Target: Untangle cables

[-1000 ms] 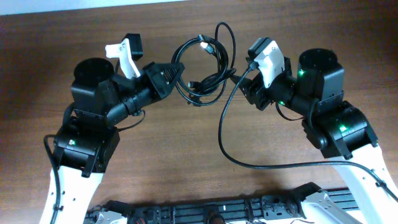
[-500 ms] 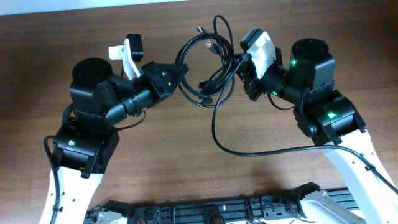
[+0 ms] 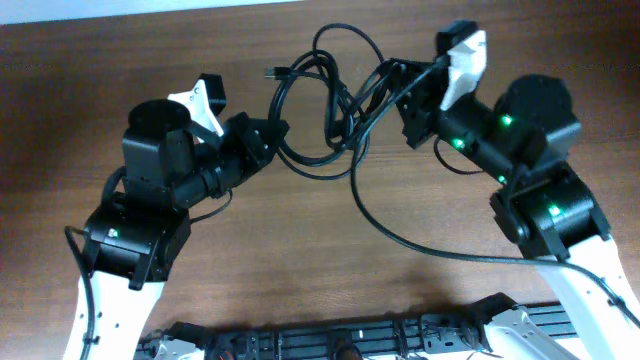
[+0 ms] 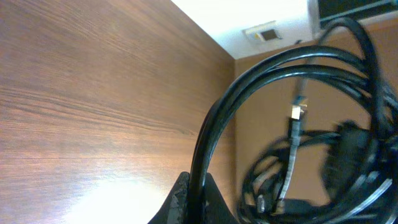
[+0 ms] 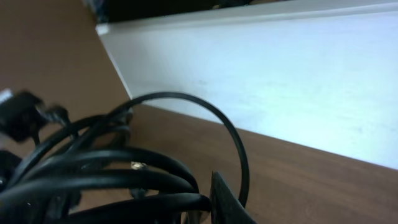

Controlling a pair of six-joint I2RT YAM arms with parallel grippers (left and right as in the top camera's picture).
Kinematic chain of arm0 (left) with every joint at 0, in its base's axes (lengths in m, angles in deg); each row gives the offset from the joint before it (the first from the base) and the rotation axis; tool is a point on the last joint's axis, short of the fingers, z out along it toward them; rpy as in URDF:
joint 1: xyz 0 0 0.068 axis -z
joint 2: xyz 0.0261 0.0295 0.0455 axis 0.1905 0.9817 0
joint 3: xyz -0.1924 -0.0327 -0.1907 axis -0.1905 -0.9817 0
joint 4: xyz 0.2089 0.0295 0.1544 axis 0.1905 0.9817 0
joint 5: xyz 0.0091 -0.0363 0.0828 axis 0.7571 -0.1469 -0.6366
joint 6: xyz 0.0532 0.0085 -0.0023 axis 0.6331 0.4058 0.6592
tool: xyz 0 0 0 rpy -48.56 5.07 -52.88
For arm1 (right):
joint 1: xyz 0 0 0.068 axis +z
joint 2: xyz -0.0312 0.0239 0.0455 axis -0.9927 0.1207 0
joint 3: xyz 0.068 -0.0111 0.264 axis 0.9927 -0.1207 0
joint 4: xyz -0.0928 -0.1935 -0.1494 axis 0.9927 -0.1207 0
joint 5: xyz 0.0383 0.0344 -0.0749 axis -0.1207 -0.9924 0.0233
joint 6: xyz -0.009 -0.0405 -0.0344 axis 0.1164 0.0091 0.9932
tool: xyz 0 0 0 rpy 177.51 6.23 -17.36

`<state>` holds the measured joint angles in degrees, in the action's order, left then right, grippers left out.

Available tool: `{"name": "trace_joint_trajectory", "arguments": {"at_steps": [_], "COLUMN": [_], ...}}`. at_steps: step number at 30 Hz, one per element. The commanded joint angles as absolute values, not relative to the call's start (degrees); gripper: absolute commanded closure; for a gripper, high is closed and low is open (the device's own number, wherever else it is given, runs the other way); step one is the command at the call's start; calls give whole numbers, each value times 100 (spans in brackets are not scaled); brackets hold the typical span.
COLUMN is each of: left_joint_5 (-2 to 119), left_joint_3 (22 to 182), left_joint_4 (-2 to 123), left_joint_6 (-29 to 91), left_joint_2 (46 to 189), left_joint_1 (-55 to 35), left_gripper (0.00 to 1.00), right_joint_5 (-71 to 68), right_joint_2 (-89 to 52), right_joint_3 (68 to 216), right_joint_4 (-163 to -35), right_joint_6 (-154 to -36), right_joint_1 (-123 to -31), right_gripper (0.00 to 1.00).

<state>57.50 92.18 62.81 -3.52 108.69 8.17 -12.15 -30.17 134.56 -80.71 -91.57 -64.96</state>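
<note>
Several strands of cable are pinched together in my right gripper, so it should open while my left gripper lifts the thick cable loop, then take the cables (image 3: 279,97) near my left gripper.
The cables (image 3: 337,100) form a black tangle of loops between my two grippers at the far middle of the table. One plug end (image 3: 270,72) sticks out to the left. The right arm's own long cable (image 3: 420,245) trails toward the front right. My left gripper (image 3: 278,135) is shut on one thick loop, and in the left wrist view that cable (image 4: 214,124) runs up from between the fingertips of the left gripper (image 4: 199,199). My right gripper (image 3: 392,88) is shut on the bundle's right side. The right wrist view shows several strands (image 5: 112,180) ending at its dark finger (image 5: 227,202).
The wooden table (image 3: 250,260) ends at a white wall strip (image 3: 150,10) close behind the tangle, which also shows as a white wall (image 5: 280,81) in the right wrist view. A black equipment rail (image 3: 340,340) runs along the front edge.
My right gripper has closed on the cables and swung back and to the right, pulling the bundle up and stretching the loops. The left gripper kept its hold and shifted slightly.
</note>
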Motion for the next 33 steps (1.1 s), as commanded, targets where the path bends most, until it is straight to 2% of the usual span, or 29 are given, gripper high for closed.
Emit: {"name": "trace_joint_trajectory", "arguments": {"at_steps": [1,7,12,13,16,19,22,26,29,33], "left_joint_5": [5125,4981,4769,4741,4885,5667,6137,6795,7184,7245], "left_joint_3": [9279,9279,9279,9279,9281,9281,9281,9281,9281,9286], "left_joint_4": [6552,6817,6836,6843,6677,6128,5746,5472,5453,5409], "left_joint_6": [151,199,863,883,907,1419,1808,1967,1342,774], "left_joint_2": [10843,11081,11243,11243,11228,11221,11221,11223,11221,11212], "left_joint_1": [809,809,809,806,809,809,809,809,809,806], "left_gripper": [100,100,100,100,100,100,100,100,100,100], "right_joint_5": [-384,446,1782,1985,1804,816,79,-1105,-1726,-1726], "right_joint_2": [-3338,-3531,-3618,-3618,-3616,-3590,-3539,-3421,-3262,-3111], "right_joint_3": [13552,13552,13552,13552,13552,13552,13552,13552,13552,13552], "right_joint_4": [-7975,-8027,-8578,-8692,-8880,-9159,-9489,-10005,-10491,-10930], "right_joint_6": [-10379,-11531,-11402,-11210,-10703,-10077,-9649,-8145,-6576,-5726], "right_joint_1": [-6470,-6470,-6470,-6470,-6470,-6470,-6470,-6470,-6470,-6470], "right_gripper": [86,83,81,77,47,32,31,25,24,23]}}
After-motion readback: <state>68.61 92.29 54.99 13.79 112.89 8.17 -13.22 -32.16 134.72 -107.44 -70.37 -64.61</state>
